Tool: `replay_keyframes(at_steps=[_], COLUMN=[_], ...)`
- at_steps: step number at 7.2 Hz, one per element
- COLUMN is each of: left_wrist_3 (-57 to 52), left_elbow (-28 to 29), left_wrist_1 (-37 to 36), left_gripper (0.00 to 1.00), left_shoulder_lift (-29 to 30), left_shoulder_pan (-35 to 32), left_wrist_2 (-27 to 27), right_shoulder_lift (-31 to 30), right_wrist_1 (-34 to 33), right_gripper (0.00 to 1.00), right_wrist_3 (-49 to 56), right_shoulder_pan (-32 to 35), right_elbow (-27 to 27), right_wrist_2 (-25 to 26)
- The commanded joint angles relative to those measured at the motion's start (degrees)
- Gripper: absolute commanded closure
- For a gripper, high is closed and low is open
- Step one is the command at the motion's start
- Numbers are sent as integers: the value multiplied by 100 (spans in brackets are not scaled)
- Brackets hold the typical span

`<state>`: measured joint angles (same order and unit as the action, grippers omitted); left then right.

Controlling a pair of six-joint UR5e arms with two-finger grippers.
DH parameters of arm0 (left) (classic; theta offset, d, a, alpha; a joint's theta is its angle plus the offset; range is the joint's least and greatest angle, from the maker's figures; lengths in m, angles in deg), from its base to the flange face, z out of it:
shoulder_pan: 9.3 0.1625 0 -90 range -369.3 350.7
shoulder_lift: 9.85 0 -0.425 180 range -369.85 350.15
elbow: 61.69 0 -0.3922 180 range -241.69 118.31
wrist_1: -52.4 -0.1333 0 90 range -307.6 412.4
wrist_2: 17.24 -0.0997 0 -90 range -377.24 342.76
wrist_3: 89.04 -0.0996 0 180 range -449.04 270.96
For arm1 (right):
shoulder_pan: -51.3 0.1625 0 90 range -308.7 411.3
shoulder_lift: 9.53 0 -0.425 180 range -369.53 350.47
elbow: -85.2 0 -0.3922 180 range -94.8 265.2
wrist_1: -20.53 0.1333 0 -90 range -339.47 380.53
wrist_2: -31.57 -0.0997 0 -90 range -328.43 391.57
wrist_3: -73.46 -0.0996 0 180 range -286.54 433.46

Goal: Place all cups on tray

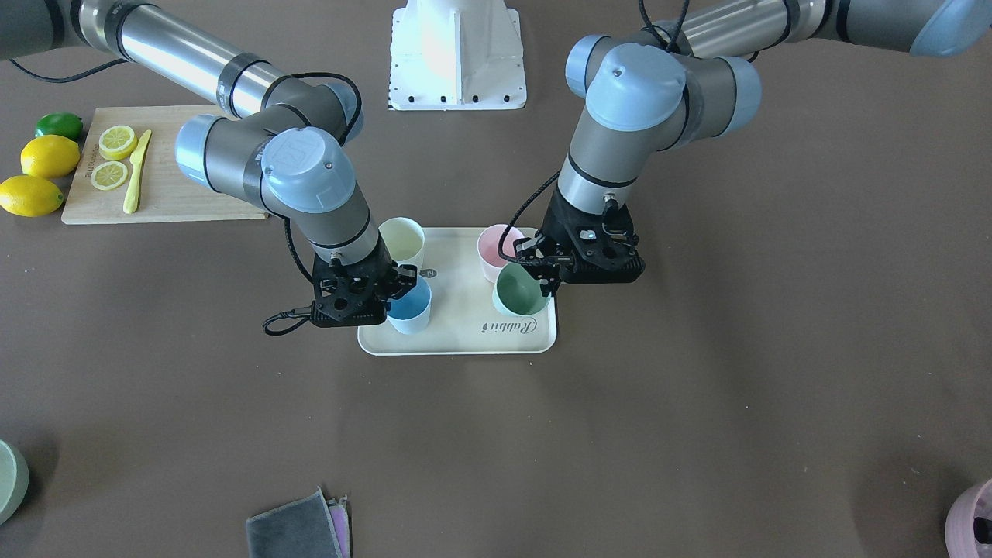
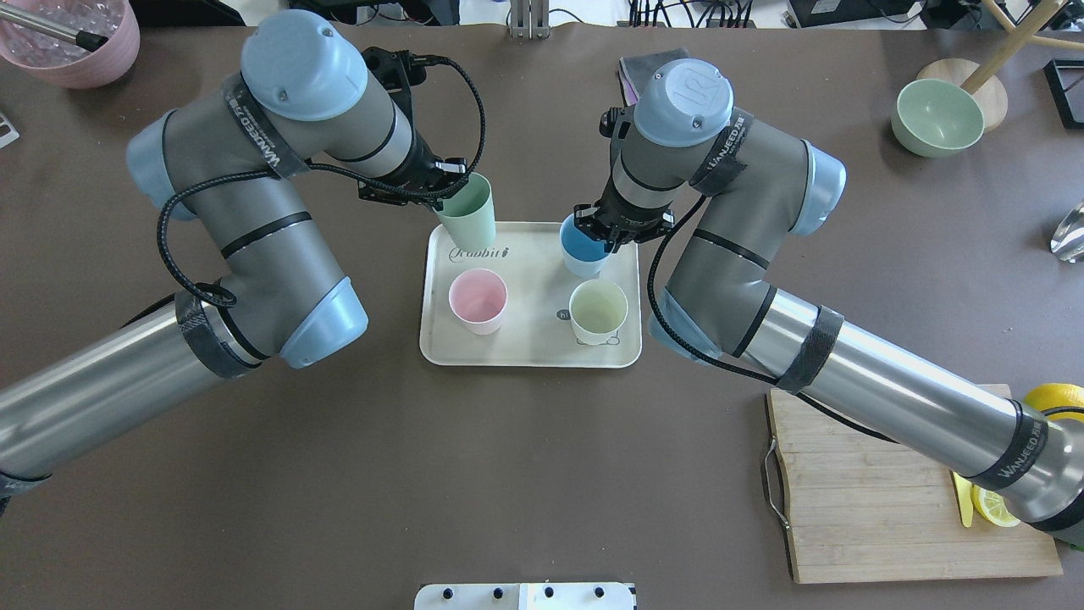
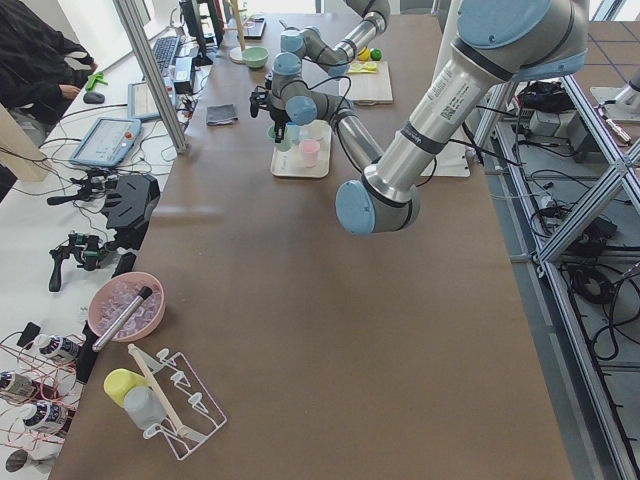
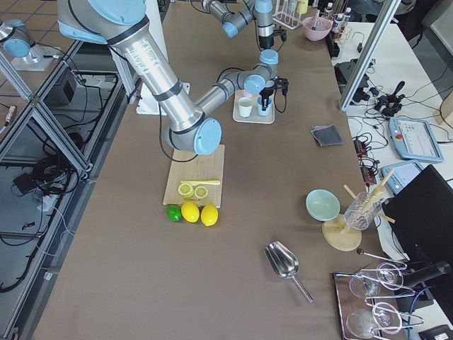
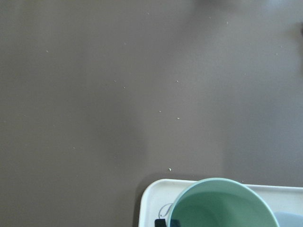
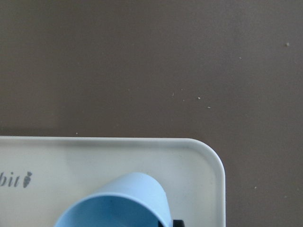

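Observation:
My left gripper is to release the mint green cup on the tray's Rabbit script (image 1: pixel 508 325), across from the blue cup.
The cream tray (image 2: pixel 529 343) with "Rabbit" script lies at the table's middle. The pink cup (image 2: pixel 478 298) and pale yellow cup (image 2: pixel 598 309) stand upright on it. My left gripper (image 2: pixel 445 199) is shut on the rim of the mint green cup (image 2: pixel 466 219), held tilted over the tray's far left corner. My right gripper (image 2: pixel 597 237) is shut on the rim of the blue cup (image 2: pixel 583 247) at the tray's far right part. The front view shows the green cup (image 1: pixel 519 291) and the blue cup (image 1: pixel 409 306) over the tray (image 1: pixel 465 314). I cannot tell whether either held cup touches it.
A wooden cutting board (image 1: pixel 174 182) with lemon slices and a yellow knife (image 1: pixel 136 174) lies by the right arm, with lemons (image 1: pixel 48 155) beside it. A green bowl (image 2: pixel 936 117) and a pink pot (image 2: pixel 80 47) stand at the far corners. A grey cloth (image 1: pixel 298 531) lies at the far edge.

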<state>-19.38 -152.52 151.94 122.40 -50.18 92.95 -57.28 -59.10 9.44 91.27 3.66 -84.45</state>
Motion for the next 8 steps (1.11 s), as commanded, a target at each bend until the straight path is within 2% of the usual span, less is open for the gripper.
replay_keyframes(at_steps=[1,4,8], left_wrist_3=[118,188,154], left_elbow=[152,546,759], left_wrist_1=[47,301,547], left_gripper=[100,100,100], left_shoulder_lift=[46,151,143], left_shoulder_pan=[228,387,387], left_wrist_2=[-295,-699,-709], right_shoulder_lift=[81,117,73], right_wrist_1=[-43,-97,-237], right_gripper=[0,0,0], right_wrist_3=[-66,-31,48], right_shoulder_pan=[255,766,960], right_elbow=[-72,-239,-266], right_wrist_2=[-113,-789,-887])
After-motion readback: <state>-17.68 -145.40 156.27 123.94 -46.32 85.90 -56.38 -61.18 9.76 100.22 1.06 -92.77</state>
